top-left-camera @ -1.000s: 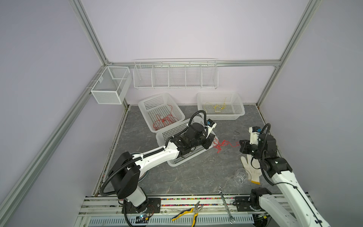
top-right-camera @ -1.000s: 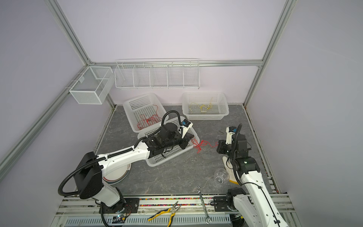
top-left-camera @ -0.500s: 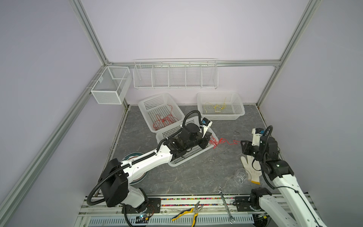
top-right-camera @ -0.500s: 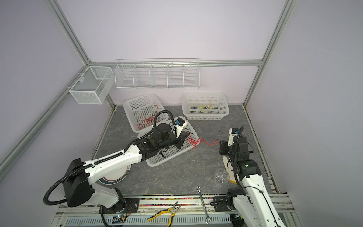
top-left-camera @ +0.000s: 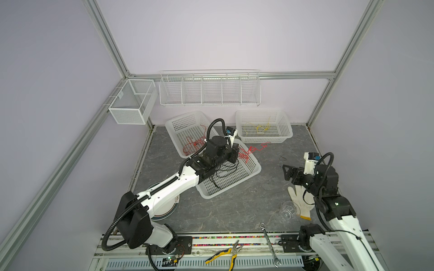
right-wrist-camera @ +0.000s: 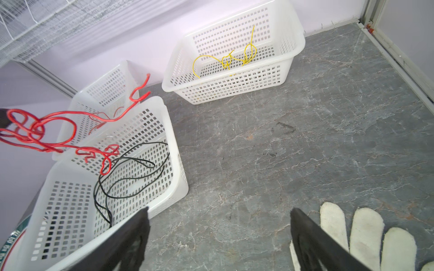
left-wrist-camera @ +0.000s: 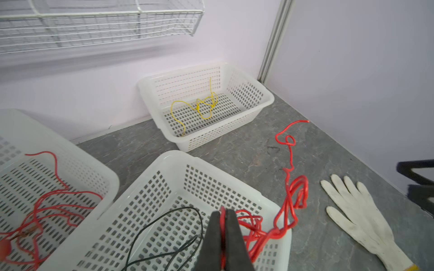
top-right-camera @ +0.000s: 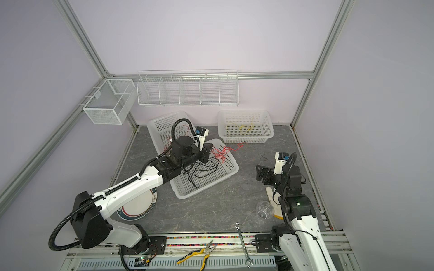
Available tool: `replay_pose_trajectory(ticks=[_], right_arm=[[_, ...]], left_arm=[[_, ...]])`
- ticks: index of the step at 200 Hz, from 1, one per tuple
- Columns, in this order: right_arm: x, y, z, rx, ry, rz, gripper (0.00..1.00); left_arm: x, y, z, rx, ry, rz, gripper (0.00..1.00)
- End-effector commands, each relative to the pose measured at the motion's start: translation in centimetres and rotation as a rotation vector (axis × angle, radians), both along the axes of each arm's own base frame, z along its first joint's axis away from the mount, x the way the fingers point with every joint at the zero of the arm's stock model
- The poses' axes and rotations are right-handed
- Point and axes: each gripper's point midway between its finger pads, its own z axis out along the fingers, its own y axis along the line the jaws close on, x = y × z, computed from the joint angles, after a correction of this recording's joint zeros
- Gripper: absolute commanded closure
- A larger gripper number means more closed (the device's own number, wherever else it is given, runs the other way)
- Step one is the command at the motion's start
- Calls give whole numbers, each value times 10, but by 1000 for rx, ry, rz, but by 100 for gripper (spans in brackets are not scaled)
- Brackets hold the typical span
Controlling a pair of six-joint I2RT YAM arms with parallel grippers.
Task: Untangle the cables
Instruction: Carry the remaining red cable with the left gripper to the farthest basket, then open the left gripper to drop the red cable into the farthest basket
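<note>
I will let go of the red cable with my left gripper on top of the other red cables in the back white basket (top-left-camera: 197,143) (left-wrist-camera: 28,232). The held cable is above the middle basket now.
My left gripper (left-wrist-camera: 223,212) is shut on a kinked red cable (left-wrist-camera: 291,201) above the middle white basket (top-left-camera: 256,169). The red cable (top-left-camera: 252,150)'s free end sticks out in the air past that basket's rim. A thin black cable (top-left-camera: 225,171) lies looped inside the same basket. A yellow cable (top-left-camera: 260,127) rests in the back right basket (top-left-camera: 287,135). More red cables (top-left-camera: 190,145) lie in the back left basket. My right gripper (right-wrist-camera: 219,210) hangs open over bare table at the right, well apart from the red cable, with nothing between its fingers.
A white glove (top-left-camera: 298,199) and a clear glass (top-left-camera: 287,211) lie beside the right arm. A plate (top-right-camera: 138,208) sits under the left arm. Pliers (top-left-camera: 225,253) and a wrench (top-left-camera: 269,244) rest on the front rail. A wire shelf (top-left-camera: 209,89) hangs on the back wall.
The right gripper has opened and drawn back to the right. The left gripper has moved back and left over the middle basket, dragging the red cable with it.
</note>
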Motion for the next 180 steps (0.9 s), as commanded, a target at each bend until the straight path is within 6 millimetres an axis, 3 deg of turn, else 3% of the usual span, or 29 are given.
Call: replay_pose_trajectory(ticks=[1,24,59,91,136,180], right_arm=[[0,-5,-9,-22,22,-22,3],[1,-5,-18,-29,57,-17,3],[4,-4,-25,-31,79,-13,2],[7,-6,-31,-35,86,-24,2],[13,-4,-43,-41,123,-19,2],[18,-4,-51,-48,141,-19,1]], left_arm=[[12,25,29,-26,-41,83,100],[35,59,25,19,-52,197,100],[79,129,11,81,-44,437,100],[111,183,-9,83,-13,611,100],[150,223,-52,181,57,781,100],[164,242,-107,286,192,879,100]])
